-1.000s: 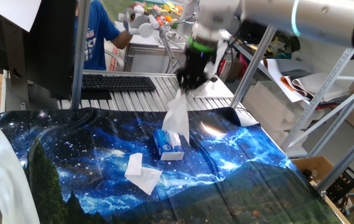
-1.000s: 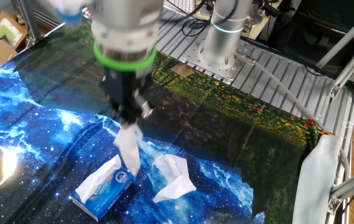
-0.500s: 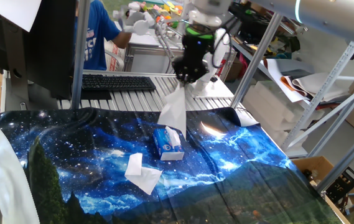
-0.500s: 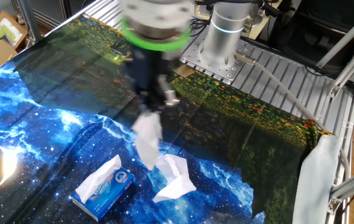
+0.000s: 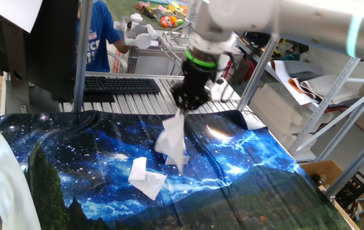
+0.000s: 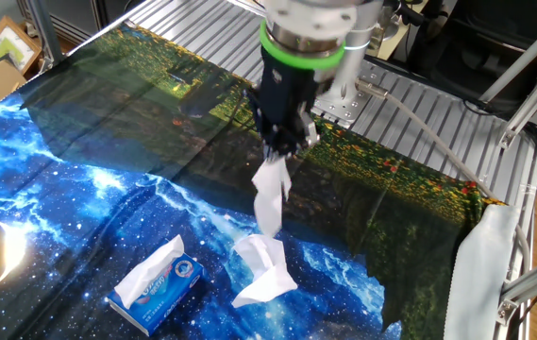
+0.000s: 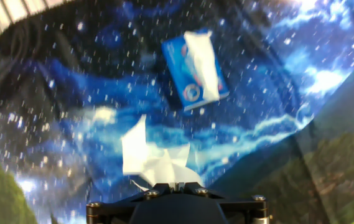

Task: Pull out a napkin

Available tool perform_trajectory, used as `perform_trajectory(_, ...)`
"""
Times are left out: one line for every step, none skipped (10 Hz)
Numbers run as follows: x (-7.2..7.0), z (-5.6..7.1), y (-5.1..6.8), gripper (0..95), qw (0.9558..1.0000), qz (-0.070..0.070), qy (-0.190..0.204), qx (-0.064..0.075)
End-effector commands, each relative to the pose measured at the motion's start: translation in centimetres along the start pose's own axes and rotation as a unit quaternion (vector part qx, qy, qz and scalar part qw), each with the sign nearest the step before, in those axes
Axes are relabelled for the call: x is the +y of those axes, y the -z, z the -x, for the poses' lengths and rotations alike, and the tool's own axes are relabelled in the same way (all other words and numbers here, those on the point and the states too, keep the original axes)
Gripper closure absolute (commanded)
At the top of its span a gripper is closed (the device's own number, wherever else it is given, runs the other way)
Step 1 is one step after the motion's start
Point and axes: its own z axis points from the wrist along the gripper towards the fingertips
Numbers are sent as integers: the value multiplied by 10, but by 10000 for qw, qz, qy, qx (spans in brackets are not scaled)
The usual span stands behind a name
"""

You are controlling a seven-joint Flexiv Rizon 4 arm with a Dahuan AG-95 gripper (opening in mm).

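My gripper is going to release the napkin, which hangs above the cloth now, over the starry blue cloth, on the hill's edge (image 5: 183,199) next to the lying tissue.
My gripper (image 5: 183,104) is shut on the top of the napkin (image 5: 171,139), a creased white tissue that hangs free in the air above the cloth. In the other fixed view the gripper (image 6: 282,151) holds the napkin (image 6: 269,200) just above the smoother white tissue (image 6: 263,274), which lies flat. The blue-and-white tissue box (image 6: 158,282) stands to the left, with another sheet sticking out of it. In the hand view the napkin (image 7: 167,169) shows right at the gripper (image 7: 169,184), and the box (image 7: 195,68) lies beyond. In one fixed view the napkin hides the box.
The lying tissue also shows in one fixed view (image 5: 146,177). A starry blue cloth (image 5: 73,172) covers the table. A keyboard (image 5: 121,84) and a monitor (image 5: 38,45) stand at the back. Metal frame posts (image 5: 261,64) rise beside the arm. A person in blue (image 5: 98,38) is behind.
The napkin has come free of the box. My gripper carried it sideways away from the box, over the lying tissue, and a little lower.
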Motion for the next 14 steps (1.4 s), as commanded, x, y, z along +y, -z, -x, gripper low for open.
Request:
perform_trajectory(-11, -14, 2, 950, 10000, 25, 23, 57)
perform_trajectory(-19, -22, 1, 950, 10000, 36, 65, 7)
perform_trajectory(-25, -27, 0, 950, 9999, 14, 112, -29)
perform_trajectory(-34, -35, -3, 950, 9997, -21, 209, -96)
perform_trajectory(-41, -39, -6, 950, 9995, -69, 283, -124)
perform_trajectory(-48, -42, -9, 950, 9993, -60, 344, -136)
perform_trajectory(-56, -46, -11, 950, 9991, -38, 399, -123)
perform_trajectory(-59, -48, -13, 950, 9992, -22, 370, -115)
perform_trajectory(-59, -49, -14, 950, 9995, 4, 274, -153)
perform_trajectory(-59, -49, -16, 760, 9997, 25, 76, -211)
perform_trajectory(-58, -50, -21, 380, 9995, 115, -211, -181)
perform_trajectory(-57, -50, -26, 0, 9993, 160, -292, -177)
perform_trajectory(-57, -50, -28, 0, 9994, 154, -271, -180)
perform_trajectory(-57, -48, -41, 0, 9996, 121, -168, -196)
